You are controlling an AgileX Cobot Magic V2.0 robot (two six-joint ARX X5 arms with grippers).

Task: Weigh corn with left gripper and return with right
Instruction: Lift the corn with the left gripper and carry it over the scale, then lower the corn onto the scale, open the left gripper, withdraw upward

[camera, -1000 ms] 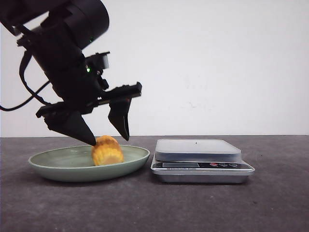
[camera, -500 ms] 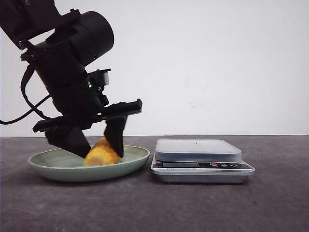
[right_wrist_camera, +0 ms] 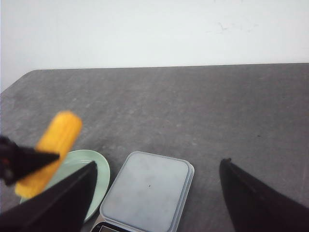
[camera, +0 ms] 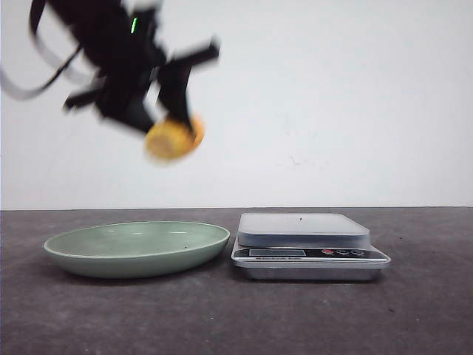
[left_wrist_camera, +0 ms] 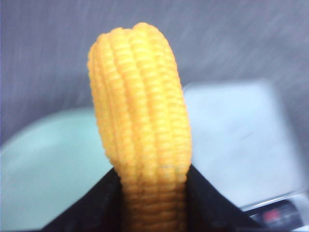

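Observation:
Next, my left gripper releases the corn, now held high above the green plate, on the middle of the silver scale's flat top (camera: pixel 296 217) (left_wrist_camera: pixel 240 141), beyond the scale's buttons.
My left gripper (camera: pixel 164 122) is shut on the yellow-orange corn (camera: pixel 172 138) and holds it high in the air above the green plate (camera: pixel 89 259). In the left wrist view the corn (left_wrist_camera: pixel 142 125) stands between the two black fingers (left_wrist_camera: pixel 96 208), with the plate (left_wrist_camera: pixel 43 169) and the scale (left_wrist_camera: pixel 241 150) blurred below. The silver scale (camera: pixel 303 229) sits to the right of the plate with nothing on it. My right gripper (right_wrist_camera: pixel 157 191) is open, high above the scale (right_wrist_camera: pixel 147 191); the corn (right_wrist_camera: pixel 50 152) shows at its left. The right gripper is out of the front view.
The dark grey table (camera: pixel 295 318) ends at a white wall behind. The scale's display and buttons (camera: pixel 336 253) face the front. The plate (right_wrist_camera: pixel 99 166) has nothing in it.
My left gripper closed on the corn in the plate, then lifted it up, so the plate now holds nothing. The scale has not moved.

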